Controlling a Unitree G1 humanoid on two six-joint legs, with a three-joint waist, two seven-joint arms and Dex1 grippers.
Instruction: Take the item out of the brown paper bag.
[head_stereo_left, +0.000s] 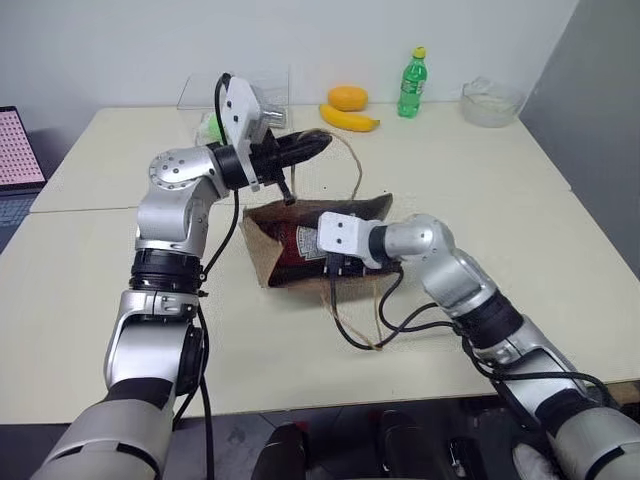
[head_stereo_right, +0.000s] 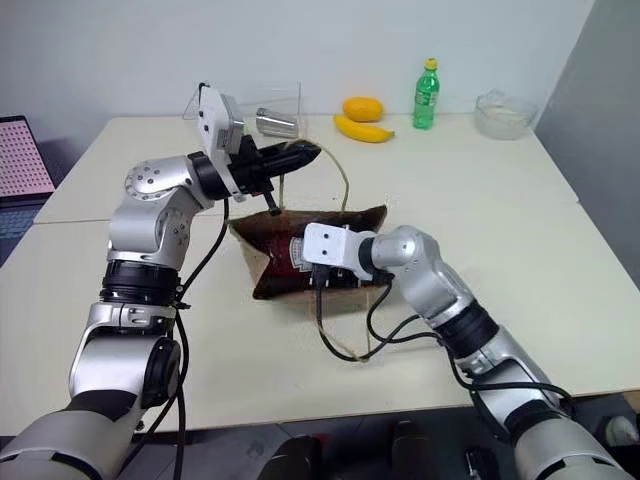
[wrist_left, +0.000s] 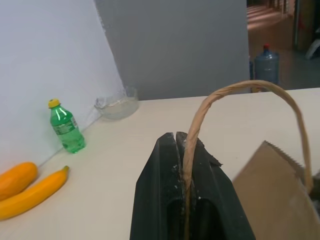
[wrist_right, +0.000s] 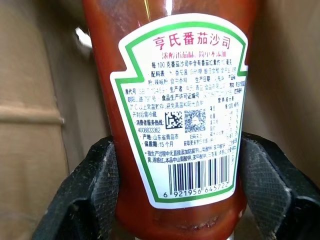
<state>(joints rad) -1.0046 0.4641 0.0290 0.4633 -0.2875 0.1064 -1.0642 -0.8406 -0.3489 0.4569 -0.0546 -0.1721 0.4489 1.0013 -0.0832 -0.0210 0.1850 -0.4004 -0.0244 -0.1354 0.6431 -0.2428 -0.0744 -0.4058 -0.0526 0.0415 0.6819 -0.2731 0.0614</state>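
I need to let go of the red bottle with my right gripper on the table (head_stereo_left: 466, 248) between the brown paper bag and the gray wall.
The brown paper bag (head_stereo_left: 268, 240) lies on its side on the table, with its mouth facing my right arm. My left gripper (head_stereo_left: 316, 143) hangs above the bag's far side, shut on one tan loop handle (wrist_left: 250, 86) and holding it up. My right gripper (head_stereo_left: 316, 250) reaches into the bag's mouth. The item (wrist_right: 180, 100), a red bottle with a white label, sits between that gripper's two black pads (wrist_right: 95, 175), which press on both of its sides. Much of the bottle (head_stereo_left: 298, 243) is still within the bag.
At the table's far edge stand a green bottle (head_stereo_left: 411, 85), a banana (head_stereo_left: 350, 119), a round orange fruit (head_stereo_left: 347, 97), a glass bowl (head_stereo_left: 490, 102) and a silver can (head_stereo_right: 275, 123). A laptop (head_stereo_left: 15, 150) sits far left. Black cables (head_stereo_left: 365, 325) trail under my right arm.
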